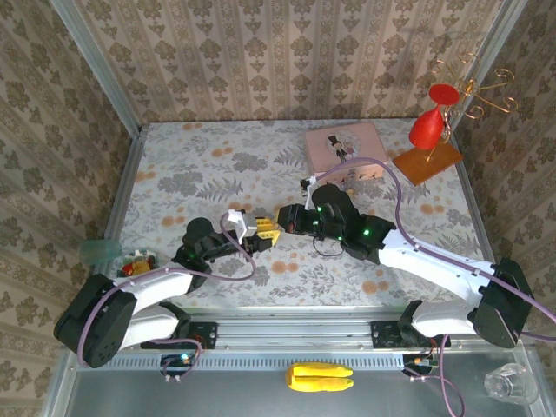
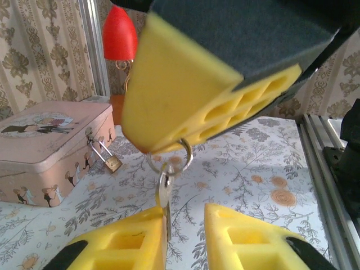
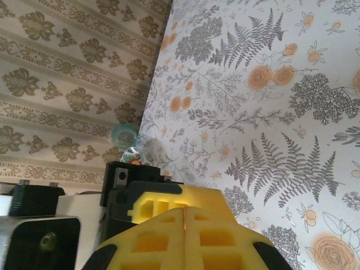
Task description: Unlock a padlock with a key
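Observation:
The key is dangling from the ring in my right gripper, so my left gripper should close on the blade (image 2: 168, 220) and offer the key's head to my right gripper.
A small brass padlock (image 2: 112, 162) hangs by its thin shackle from the clasp of the pink tin (image 2: 50, 140), which stands at the back of the table (image 1: 343, 146). My right gripper (image 2: 169, 147) is shut on a metal ring (image 2: 185, 159), and the thin key (image 2: 163, 194) dangles from that ring. The key's blade hangs between the fingers of my open left gripper (image 2: 185, 225), lying against the inner face of its left finger (image 2: 132, 239). From above, the left gripper (image 1: 266, 231) and right gripper (image 1: 283, 217) meet tip to tip at mid-table. The right fingers (image 3: 184, 216) are pressed together.
A red ornament on a wooden base (image 1: 428, 139) and a gold wire stand (image 1: 488, 91) sit at the back right. A teal cup (image 1: 102, 252) and small colourful items (image 1: 137, 264) lie at the left edge. A yellow object (image 1: 319, 376) and a glass (image 1: 511, 383) rest below the rail.

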Robot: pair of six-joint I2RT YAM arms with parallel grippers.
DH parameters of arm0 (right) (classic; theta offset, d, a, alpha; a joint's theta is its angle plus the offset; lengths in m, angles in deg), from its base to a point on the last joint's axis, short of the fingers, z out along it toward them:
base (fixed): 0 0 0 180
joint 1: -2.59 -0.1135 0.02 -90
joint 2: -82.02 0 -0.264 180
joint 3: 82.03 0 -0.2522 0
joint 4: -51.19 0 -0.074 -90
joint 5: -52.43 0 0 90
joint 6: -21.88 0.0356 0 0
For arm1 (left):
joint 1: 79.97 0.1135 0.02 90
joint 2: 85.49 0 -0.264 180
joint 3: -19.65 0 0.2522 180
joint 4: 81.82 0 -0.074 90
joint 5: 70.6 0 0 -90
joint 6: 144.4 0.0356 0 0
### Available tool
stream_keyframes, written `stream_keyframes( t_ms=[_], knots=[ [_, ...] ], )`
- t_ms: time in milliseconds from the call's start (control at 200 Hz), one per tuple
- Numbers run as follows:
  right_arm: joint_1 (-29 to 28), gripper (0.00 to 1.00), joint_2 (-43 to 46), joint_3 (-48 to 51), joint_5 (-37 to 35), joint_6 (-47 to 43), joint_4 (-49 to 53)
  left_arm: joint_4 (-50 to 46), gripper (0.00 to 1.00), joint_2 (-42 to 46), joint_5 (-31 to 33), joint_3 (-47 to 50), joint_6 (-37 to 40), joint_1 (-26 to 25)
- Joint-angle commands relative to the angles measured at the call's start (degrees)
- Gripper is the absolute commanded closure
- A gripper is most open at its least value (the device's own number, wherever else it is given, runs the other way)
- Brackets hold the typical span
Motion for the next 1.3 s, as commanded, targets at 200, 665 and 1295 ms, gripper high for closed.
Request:
stream_keyframes(
  t_ms=[200,665,1295],
  knots=[
    [-0.22,1.0,1.44,0.84,0.38,-0.83,-1.04,-0.58,0.97,1.92,-1.78,-0.74,1.17,1.32],
    [0.65,0.73,4.01,-3.71,-18.9,-20.68,20.63,-24.08,1.0,3.36,20.63,-11.06,2.34,0.94],
    [3.57,0.46,14.48,14.6,-17.05,-16.75,-0.6,-66.0,1.0,3.1,42.25,-27.35,0.8,-4.42]
  ],
)
